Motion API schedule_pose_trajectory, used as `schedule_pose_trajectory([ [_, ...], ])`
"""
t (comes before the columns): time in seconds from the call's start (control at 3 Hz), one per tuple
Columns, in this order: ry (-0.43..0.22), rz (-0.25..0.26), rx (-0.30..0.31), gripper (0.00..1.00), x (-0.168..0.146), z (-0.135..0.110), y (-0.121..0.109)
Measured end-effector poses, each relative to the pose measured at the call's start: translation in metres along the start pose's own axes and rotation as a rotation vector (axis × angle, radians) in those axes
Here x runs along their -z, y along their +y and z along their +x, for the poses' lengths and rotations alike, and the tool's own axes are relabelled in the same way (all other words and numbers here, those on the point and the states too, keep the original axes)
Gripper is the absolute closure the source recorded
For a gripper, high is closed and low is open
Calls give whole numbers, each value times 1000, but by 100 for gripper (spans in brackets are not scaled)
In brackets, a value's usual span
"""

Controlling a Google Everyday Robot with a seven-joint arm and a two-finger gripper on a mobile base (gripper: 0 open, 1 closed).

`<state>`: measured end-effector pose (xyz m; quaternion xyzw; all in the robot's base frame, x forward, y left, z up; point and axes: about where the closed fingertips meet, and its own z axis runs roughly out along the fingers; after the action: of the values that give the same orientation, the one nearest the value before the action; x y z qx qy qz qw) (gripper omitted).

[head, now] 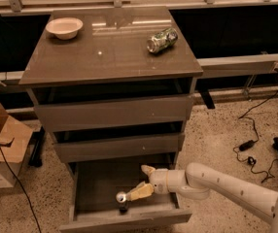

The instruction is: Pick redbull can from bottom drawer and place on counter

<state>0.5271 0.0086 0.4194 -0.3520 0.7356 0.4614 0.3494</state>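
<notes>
My gripper is going to close on the upper part of the redbull can (121, 199) that stands in the open bottom drawer.
The redbull can (122, 198) stands upright in the open bottom drawer (124, 218), near its front wall, showing its shiny silver top. My gripper (137, 182) reaches into the drawer from the right on a white arm (217, 184). It is open, fingers spread. The lower finger's tip is right next to the can's top and the upper finger is farther back. The counter (110, 57) is the glossy top of the cabinet, well above the gripper.
A green-and-white dented can (162, 40) lies on its side on the counter's right part, and a pale bowl (64, 27) sits at its far left. The two upper drawers are shut. A cardboard box (3, 149) stands at the left and cables (248, 144) lie on the floor at the right.
</notes>
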Motion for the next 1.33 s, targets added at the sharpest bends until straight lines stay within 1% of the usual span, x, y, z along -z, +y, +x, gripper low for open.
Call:
schedule_pose_trajectory([
  [0.33,-6,54,-16,0,-14,14,-22],
  [0.67,18,127,7,0,-41,58,-58],
  [1.0,58,158,30,0,-60,84,-74],
  [1.33,118,195,46,0,-81,113,-86],
])
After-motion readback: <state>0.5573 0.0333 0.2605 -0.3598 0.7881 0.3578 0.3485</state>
